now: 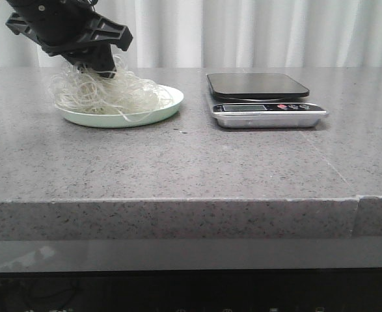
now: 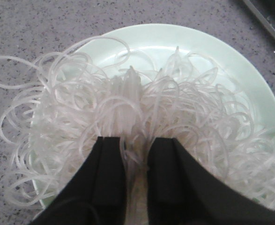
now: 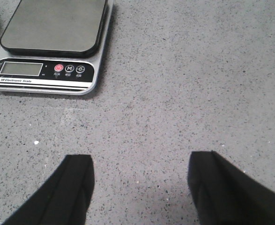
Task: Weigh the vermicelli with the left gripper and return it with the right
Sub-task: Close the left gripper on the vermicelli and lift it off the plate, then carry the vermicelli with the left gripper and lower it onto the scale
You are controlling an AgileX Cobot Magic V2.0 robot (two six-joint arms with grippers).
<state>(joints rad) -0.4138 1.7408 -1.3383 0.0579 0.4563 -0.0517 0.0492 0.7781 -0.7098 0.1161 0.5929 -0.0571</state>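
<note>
I should let go of the vermicelli with my left gripper on the dark platform of the kitchen scale (image 1: 252, 83).
The vermicelli (image 1: 106, 91) is a fluffy whitish tangle piled on a pale green plate (image 1: 168, 106) at the table's left. My left gripper (image 1: 98, 67) is sunk into the top of the pile. In the left wrist view the gripper (image 2: 137, 146) has its jaws drawn close together, pinching a bunch of vermicelli (image 2: 128, 98) strands above the plate (image 2: 231, 65). The kitchen scale (image 1: 262, 99) stands to the right of the plate with nothing on its dark platform. My right gripper (image 3: 139, 164) is open and empty over bare table, near the scale (image 3: 53, 33).
The grey speckled table (image 1: 191, 162) runs to a front edge near the camera. White curtains hang behind it. The scale's display and buttons (image 3: 43, 69) face the front.
</note>
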